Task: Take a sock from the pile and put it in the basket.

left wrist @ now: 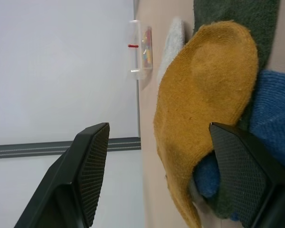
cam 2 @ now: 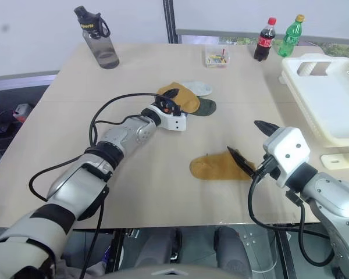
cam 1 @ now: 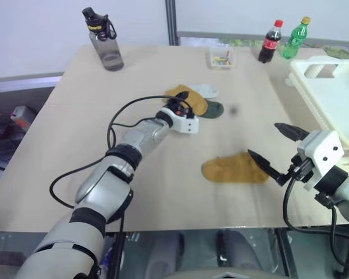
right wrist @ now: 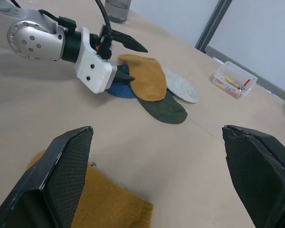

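Next, I pinch only the yellow sock's edge [left wrist: 198,158] and pull the yellow sock off the pile, because my left gripper's fingers also span the blue sock under it.
The pile [cam 1: 196,99] lies mid-table: a mustard-yellow sock [cam 1: 189,96] on top, a pale white-grey one [cam 1: 207,90], a dark green one [cam 1: 214,110] and a blue one [right wrist: 118,90] underneath. My left gripper [left wrist: 160,129] is at the pile's near edge, open, pointing level. One finger is over the yellow sock's edge and the other low by the blue sock, neither pinching. A separate mustard sock [cam 1: 235,168] lies flat nearer the table's front. My right gripper [cam 1: 276,148] hovers open just right of it. The cream basket [cam 1: 331,99] stands at the table's right edge.
At the back of the table stand a grey water bottle [cam 1: 104,43], a small clear box [cam 1: 220,58] of colourful bits, a cola bottle [cam 1: 270,42] and a green bottle [cam 1: 295,38]. A black cable loops from my left forearm.
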Tool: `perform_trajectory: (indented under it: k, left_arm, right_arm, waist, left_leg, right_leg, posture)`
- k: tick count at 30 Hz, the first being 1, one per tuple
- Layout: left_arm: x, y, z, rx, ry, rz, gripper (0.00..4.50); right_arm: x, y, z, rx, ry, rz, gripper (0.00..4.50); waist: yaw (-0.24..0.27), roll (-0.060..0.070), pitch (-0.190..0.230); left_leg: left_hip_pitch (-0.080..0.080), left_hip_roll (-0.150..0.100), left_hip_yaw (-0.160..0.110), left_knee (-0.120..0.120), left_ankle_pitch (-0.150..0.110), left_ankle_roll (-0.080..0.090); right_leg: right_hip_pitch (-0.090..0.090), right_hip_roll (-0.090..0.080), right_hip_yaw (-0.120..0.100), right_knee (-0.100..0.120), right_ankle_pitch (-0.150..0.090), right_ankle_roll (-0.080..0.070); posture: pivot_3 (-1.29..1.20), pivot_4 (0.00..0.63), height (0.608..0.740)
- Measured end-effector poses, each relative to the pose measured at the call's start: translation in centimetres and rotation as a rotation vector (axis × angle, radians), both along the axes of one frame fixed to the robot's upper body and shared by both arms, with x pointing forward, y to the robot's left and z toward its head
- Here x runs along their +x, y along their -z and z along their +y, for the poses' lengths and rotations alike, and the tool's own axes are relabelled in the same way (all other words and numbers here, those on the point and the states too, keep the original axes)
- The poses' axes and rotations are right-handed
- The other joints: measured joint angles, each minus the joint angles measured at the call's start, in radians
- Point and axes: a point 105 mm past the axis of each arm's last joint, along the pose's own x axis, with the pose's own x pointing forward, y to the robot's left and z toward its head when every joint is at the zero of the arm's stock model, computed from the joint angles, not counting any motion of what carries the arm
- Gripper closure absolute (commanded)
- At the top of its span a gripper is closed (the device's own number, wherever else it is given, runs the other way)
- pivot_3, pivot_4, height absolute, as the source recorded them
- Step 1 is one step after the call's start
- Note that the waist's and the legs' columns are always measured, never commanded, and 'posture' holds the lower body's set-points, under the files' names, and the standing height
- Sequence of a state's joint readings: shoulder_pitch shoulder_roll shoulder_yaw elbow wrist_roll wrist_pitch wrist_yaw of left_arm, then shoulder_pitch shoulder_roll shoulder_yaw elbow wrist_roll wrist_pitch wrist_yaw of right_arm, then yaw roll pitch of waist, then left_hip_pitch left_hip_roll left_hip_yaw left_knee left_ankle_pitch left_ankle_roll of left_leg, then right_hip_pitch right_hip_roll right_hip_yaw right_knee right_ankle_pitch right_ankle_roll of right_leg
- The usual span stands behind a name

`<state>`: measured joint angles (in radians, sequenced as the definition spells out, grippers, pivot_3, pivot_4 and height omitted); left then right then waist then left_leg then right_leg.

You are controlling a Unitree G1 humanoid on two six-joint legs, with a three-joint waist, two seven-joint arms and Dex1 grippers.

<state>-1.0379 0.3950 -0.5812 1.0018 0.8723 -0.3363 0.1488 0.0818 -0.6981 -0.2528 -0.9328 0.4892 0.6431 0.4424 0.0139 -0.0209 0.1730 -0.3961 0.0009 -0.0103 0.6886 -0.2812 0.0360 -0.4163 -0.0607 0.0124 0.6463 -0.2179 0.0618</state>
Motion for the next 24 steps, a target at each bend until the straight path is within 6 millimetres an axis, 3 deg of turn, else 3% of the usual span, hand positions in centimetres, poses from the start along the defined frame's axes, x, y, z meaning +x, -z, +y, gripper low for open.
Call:
perform_trajectory:
  k: [12,23,24]
  left_arm:
    - [-0.3,0.2,1.8,0.045,-0.018,0.032,0.91]
    - [0.1,-0.1,0.6,0.029,-0.016,0.028,0.91]
    - [0.3,-0.2,0.4,0.029,-0.019,0.028,1.29]
  right_arm:
    - [-0.1,0.1,0.0,0.012,0.011,0.002,0.0]
    - [0.0,0.2,0.1,0.014,0.015,-0.002,0.0]
    - [0.0,0.2,0.1,0.015,0.017,-0.003,0.0]
  waist:
    - [0.002,0.0,0.0]
    - [0.0,0.0,0.0]
    - [0.0,0.0,0.0]
  left_leg:
    - [0.0,0.0,0.0,0.0,0.0,0.0]
    - [0.0,0.0,0.0,0.0,0.0,0.0]
    - [0.0,0.0,0.0,0.0,0.0,0.0]
  right_leg:
    - [0.0,0.0,0.0,0.0,0.0,0.0]
    - [0.0,0.0,0.0,0.0,0.0,0.0]
    - [0.0,0.0,0.0,0.0,0.0,0.0]
  posture:
    - [0.0,0.15,0.74]
    - [0.0,0.15,0.74]
    - [0.0,0.15,0.74]
